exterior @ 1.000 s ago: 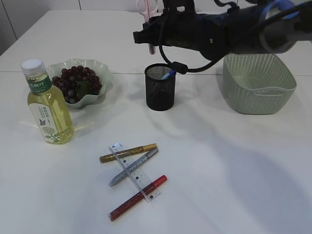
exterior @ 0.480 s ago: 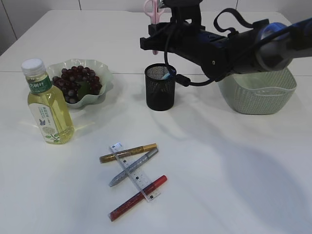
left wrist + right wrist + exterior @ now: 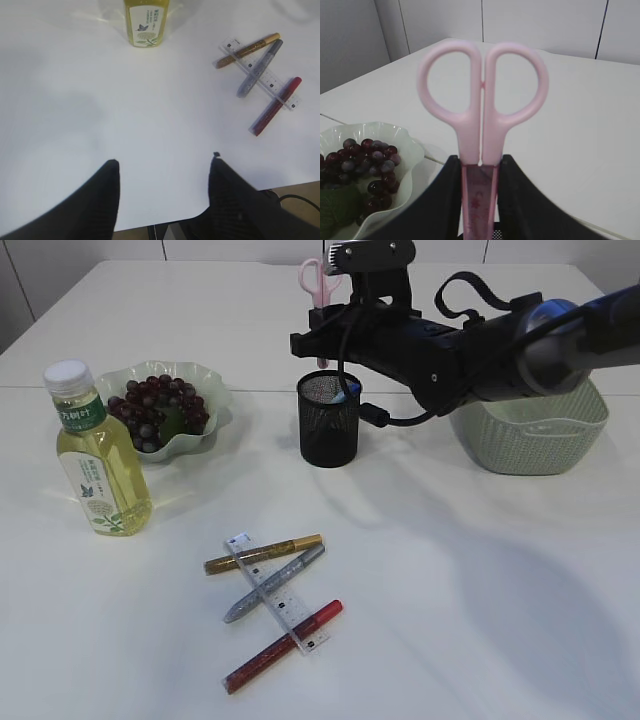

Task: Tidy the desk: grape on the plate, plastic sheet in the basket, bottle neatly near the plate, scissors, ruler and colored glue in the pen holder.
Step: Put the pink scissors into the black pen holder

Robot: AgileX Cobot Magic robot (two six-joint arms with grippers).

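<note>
Next, my right gripper lets go of the pink scissors inside the black mesh pen holder (image 3: pixel 334 396) (image 3: pixel 487 234), next to the blue item.
My right gripper (image 3: pixel 321 332) is shut on pink scissors (image 3: pixel 318 280), held upright with the handles up, just above the black mesh pen holder (image 3: pixel 329 430). In the right wrist view the scissors (image 3: pixel 482 95) stand between the fingers of that gripper (image 3: pixel 480 167). Grapes (image 3: pixel 155 408) lie on the pale green plate (image 3: pixel 216 392). The bottle (image 3: pixel 96 455) stands in front of the plate. A clear ruler (image 3: pixel 277 592) lies crossed with gold (image 3: pixel 263 553), silver (image 3: pixel 273 583) and red (image 3: pixel 282 645) glue pens. My left gripper (image 3: pixel 165 165) is open and empty above bare table. No plastic sheet shows.
A green basket (image 3: pixel 530 412) stands at the right, partly behind the right arm. The left wrist view shows the bottle (image 3: pixel 146 22), the ruler (image 3: pixel 260 74) with the pens, and the table's front edge (image 3: pixel 175 220). A blue item sticks out of the pen holder.
The right arm has drawn back to the right and the scissors have shifted slightly right and down, to above the pen holder. Nothing on the table has moved.
</note>
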